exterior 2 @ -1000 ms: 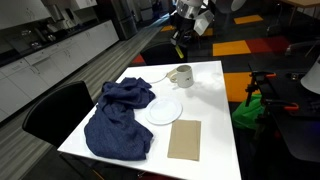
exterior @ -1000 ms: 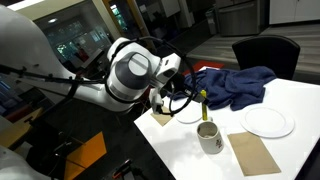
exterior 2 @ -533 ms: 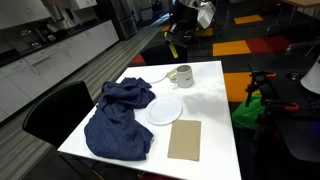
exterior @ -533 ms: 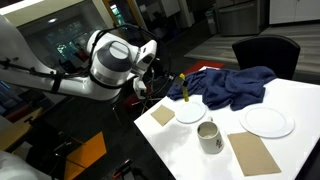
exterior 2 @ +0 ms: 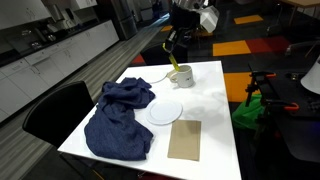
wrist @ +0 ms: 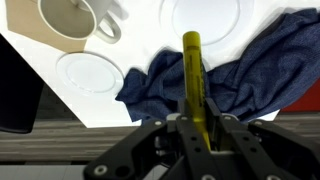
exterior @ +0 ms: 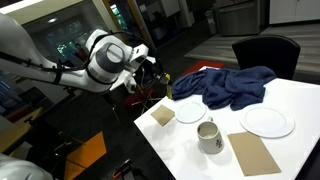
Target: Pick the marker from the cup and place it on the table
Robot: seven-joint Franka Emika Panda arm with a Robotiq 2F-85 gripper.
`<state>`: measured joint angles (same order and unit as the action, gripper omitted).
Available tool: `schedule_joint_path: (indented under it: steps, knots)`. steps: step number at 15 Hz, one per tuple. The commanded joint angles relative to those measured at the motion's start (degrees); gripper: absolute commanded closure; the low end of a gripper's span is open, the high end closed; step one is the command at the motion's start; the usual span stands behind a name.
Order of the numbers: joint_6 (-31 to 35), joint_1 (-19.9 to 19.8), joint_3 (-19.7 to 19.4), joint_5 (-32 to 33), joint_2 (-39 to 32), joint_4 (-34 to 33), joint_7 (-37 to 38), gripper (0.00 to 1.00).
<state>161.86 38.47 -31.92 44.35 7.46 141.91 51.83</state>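
The robot's gripper should set the yellow marker down on the bare table [exterior: 174,130] beside the smaller plate, near the smaller brown mat.
My gripper [wrist: 203,122] is shut on the yellow marker [wrist: 194,80], which sticks out from between the jaws. In exterior view 1 the gripper [exterior: 158,78] [exterior 2: 176,38] holds the marker [exterior: 168,84] [exterior 2: 170,52] in the air, away from the cup; in exterior view 2 the marker's lower end only shows in line with the cup's rim. The white cup [exterior: 209,137] [exterior 2: 181,76] [wrist: 72,22] stands upright on the table with nothing sticking out of it.
A rumpled blue cloth [exterior: 235,85] [exterior 2: 118,118] [wrist: 255,70] covers part of the table. Two white plates [exterior: 190,111] [exterior: 268,121] and two brown mats [exterior: 162,116] [exterior: 255,153] lie on it. A dark chair [exterior: 265,52] stands behind the table.
The arm has carried the marker up and away from the cup, from just above the cup's mouth to near the table's edge. The cup has not moved.
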Motion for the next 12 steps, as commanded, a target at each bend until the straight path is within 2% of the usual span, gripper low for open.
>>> schedule_joint_path:
  steps: [1,3,4,5,7,9,12]
  knots:
    - [-4.71,3.09,0.36,-9.26,-1.92,-2.52,-3.12,0.95]
    - [-6.74,4.72,0.43,-15.33,-3.4,-3.53,-4.04,0.95]
    - [-7.18,-5.72,11.63,-20.56,-4.9,-3.98,-5.82,0.95]
    - [-8.54,-7.4,14.05,-22.71,-6.43,-5.19,-4.46,0.95]
    - [-10.95,-15.25,22.61,-23.72,-9.36,-7.57,0.15,0.95]
    - [-12.7,-19.61,27.34,-24.0,-12.04,-9.49,5.02,0.95]
    - [-15.0,-23.06,30.39,-26.24,-15.05,-10.22,10.68,0.95]
